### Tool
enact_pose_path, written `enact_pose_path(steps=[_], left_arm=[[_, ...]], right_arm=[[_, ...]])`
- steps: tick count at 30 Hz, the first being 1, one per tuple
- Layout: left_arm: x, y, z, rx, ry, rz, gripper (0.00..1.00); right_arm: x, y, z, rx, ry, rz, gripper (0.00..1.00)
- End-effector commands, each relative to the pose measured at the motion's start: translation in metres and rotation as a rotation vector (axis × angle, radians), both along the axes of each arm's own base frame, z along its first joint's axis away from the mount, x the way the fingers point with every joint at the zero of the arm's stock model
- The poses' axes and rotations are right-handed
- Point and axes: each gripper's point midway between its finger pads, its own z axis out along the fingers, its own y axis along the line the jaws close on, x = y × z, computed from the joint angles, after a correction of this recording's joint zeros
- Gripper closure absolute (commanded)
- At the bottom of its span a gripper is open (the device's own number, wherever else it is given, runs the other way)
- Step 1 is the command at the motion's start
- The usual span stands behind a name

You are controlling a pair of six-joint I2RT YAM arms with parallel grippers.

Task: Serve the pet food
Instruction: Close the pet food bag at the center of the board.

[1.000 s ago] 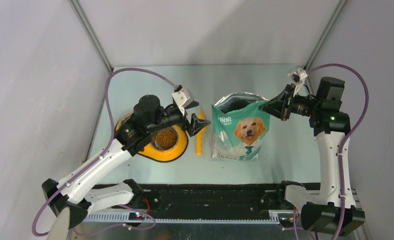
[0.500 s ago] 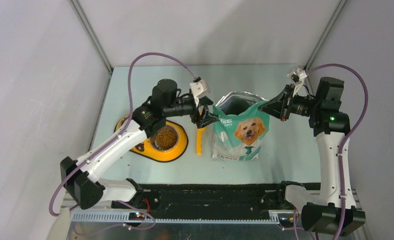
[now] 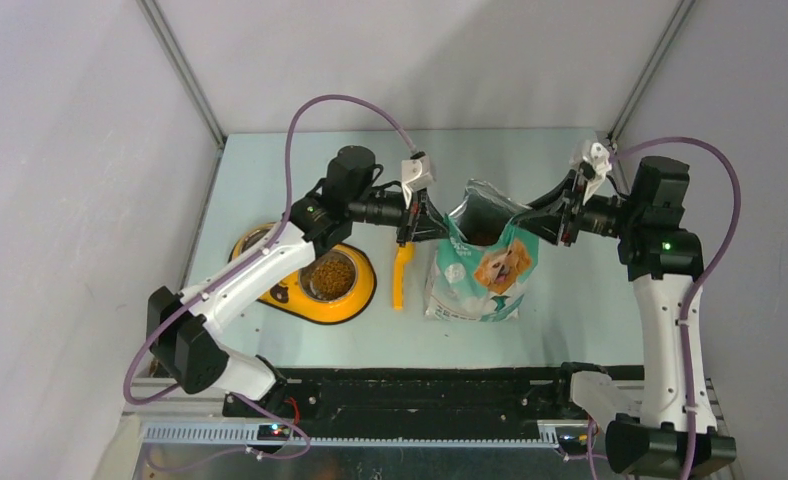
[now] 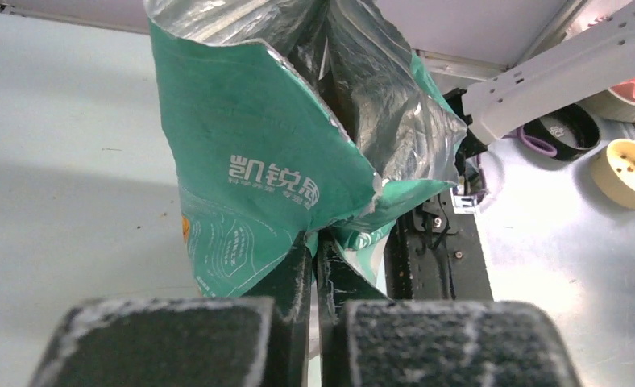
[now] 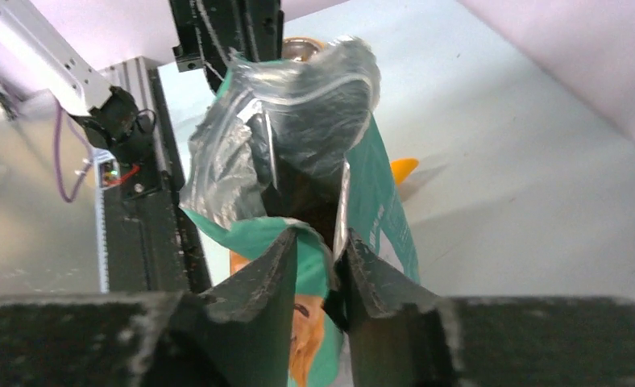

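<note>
The opening of the bag gapes with its rim bent and slack, so next my right gripper pinches the bag rim's near corner (image 5: 342,219) before my left gripper pulls the rim straight.
The pet food (image 3: 330,277) fills the steel bowl of a yellow feeder (image 3: 358,300). The green-and-white dog-picture bag (image 3: 485,272) stands upright at the table's middle, its top open. My left gripper (image 3: 438,228) is shut on the bag's left top edge; the left wrist view shows the green foil (image 4: 250,169) pinched between the fingers of that gripper (image 4: 314,242). My right gripper (image 3: 530,212) is at the bag's right top edge. In the right wrist view, its jaws (image 5: 318,242) stand a little apart, with a fold of the bag (image 5: 298,121) in the gap.
An orange scoop (image 3: 401,275) lies on the table between the feeder and the bag, and its tip (image 5: 401,169) shows past the bag. A black rail (image 3: 420,385) runs along the near edge. Tape rolls (image 4: 624,169) sit off the table. Grey walls enclose three sides.
My left arm swung right from over the feeder to the bag and shut on its left edge. The right jaws have parted slightly. The bag's top has changed shape.
</note>
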Motion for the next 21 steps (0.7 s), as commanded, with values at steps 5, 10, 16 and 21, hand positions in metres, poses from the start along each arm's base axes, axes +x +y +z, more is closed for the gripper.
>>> enact_pose_path(steps=[5,10,16,21], left_arm=[[0.015,0.017,0.073,-0.262,-0.058,0.251,1.00],[0.013,0.050,0.074,-0.372,0.053,0.449,1.00],[0.007,0.057,0.068,-0.392,0.186,0.493,1.00],[0.024,0.065,0.066,-0.373,0.258,0.619,1.00]], right_arm=[[-0.027,0.005,0.004,-0.189,-0.283,0.046,0.54],[-0.019,-0.001,-0.008,-0.249,-0.302,0.039,0.48],[-0.021,0.006,0.004,-0.208,-0.310,0.080,0.88],[0.008,-0.007,0.043,-0.047,-0.157,-0.192,1.00]])
